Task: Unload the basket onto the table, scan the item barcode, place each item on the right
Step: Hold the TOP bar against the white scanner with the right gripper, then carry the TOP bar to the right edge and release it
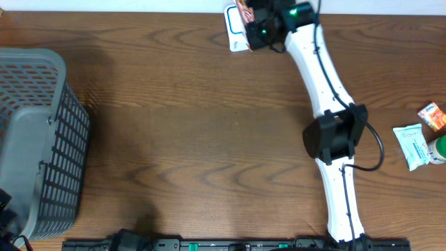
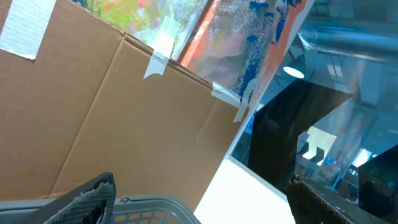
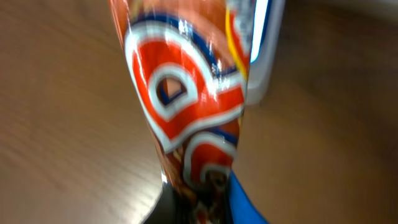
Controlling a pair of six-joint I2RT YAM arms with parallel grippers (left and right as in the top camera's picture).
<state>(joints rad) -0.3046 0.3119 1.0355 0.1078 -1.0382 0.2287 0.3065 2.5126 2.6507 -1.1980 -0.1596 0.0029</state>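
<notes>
The robot's right gripper should release the glossy packet on the table point(image 1: 412, 105) next to the orange packet, just past the white sachet.
The item is a glossy packet point(image 1: 240, 12) printed in red, white and blue, held up at the table's far edge. My right gripper point(image 1: 256, 29) is shut on the packet point(image 3: 186, 99), which fills the right wrist view, and the dark fingers point(image 3: 171, 208) pinch its lower end. Behind the packet stands the white, blue-edged scanner point(image 1: 235, 36), also seen as the white object point(image 3: 261, 56) past the packet's edge. No barcode is readable. My left gripper point(image 2: 202, 198) stands open and empty above the basket's rim point(image 2: 155, 202).
A grey mesh basket point(image 1: 35, 139) stands at the left edge of the table. At the right edge lie an orange packet point(image 1: 432, 116), a white sachet point(image 1: 411, 145) and a green-topped item point(image 1: 439, 148). A cardboard box point(image 2: 112, 112) stands beyond the basket.
</notes>
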